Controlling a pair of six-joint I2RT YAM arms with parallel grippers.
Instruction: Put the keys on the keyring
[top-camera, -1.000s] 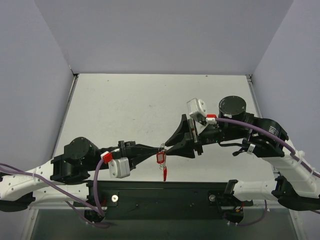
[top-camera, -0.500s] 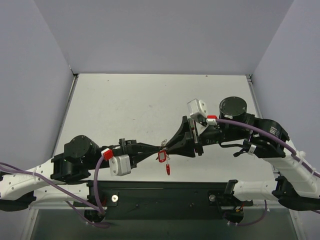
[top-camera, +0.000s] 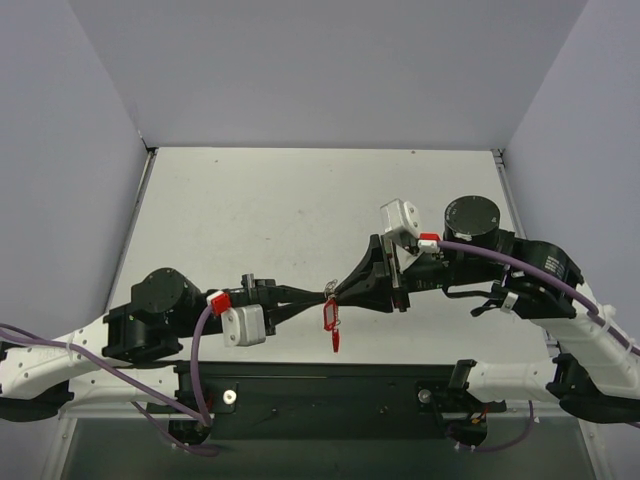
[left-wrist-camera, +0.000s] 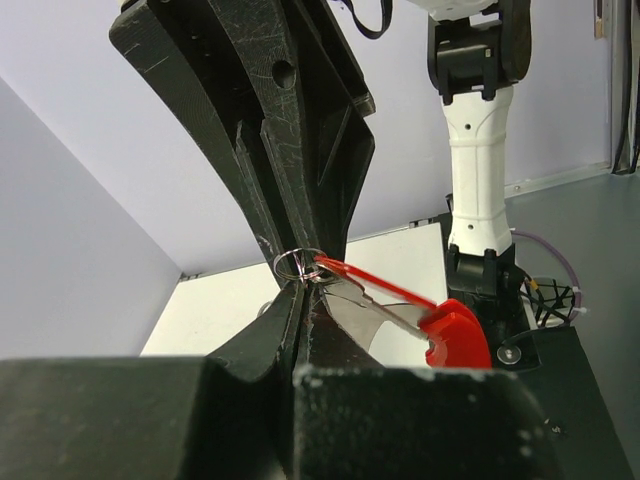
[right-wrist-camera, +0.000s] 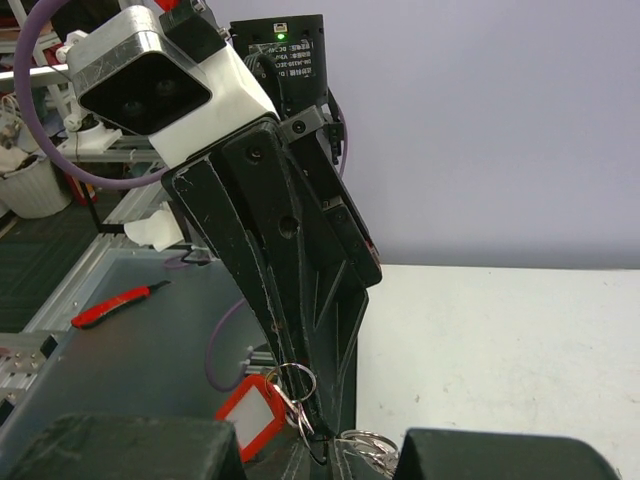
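Observation:
Next, I take the rings (right-wrist-camera: 372, 448) with my right gripper before my left gripper backs off and turns, because my left gripper's fingers crowd the ring cluster beside the red tag.
My left gripper (top-camera: 322, 294) and right gripper (top-camera: 334, 291) meet tip to tip above the near middle of the table. The keyring (left-wrist-camera: 298, 264), a small silver ring with a red tag (top-camera: 330, 316), sits pinched at the shut left fingertips (left-wrist-camera: 300, 285). From it hangs the key (top-camera: 336, 342), a silver blade (left-wrist-camera: 385, 305) with a red head. In the right wrist view the ring (right-wrist-camera: 297, 378) and tag (right-wrist-camera: 250, 415) hang beside the left fingers (right-wrist-camera: 290, 270). More silver rings (right-wrist-camera: 365, 443) lie at my right gripper (right-wrist-camera: 335, 455), whose tips are closed down on the ring cluster.
The white table (top-camera: 250, 210) is walled by grey panels at the back and both sides. A black rail (top-camera: 330, 385) runs along the near edge between the arm bases. Off the table, a red-handled tool (right-wrist-camera: 110, 305) lies on a grey surface.
Both grippers have shifted slightly right while staying tip to tip. The right jaws have narrowed onto the rings. Tag and key hang a little higher.

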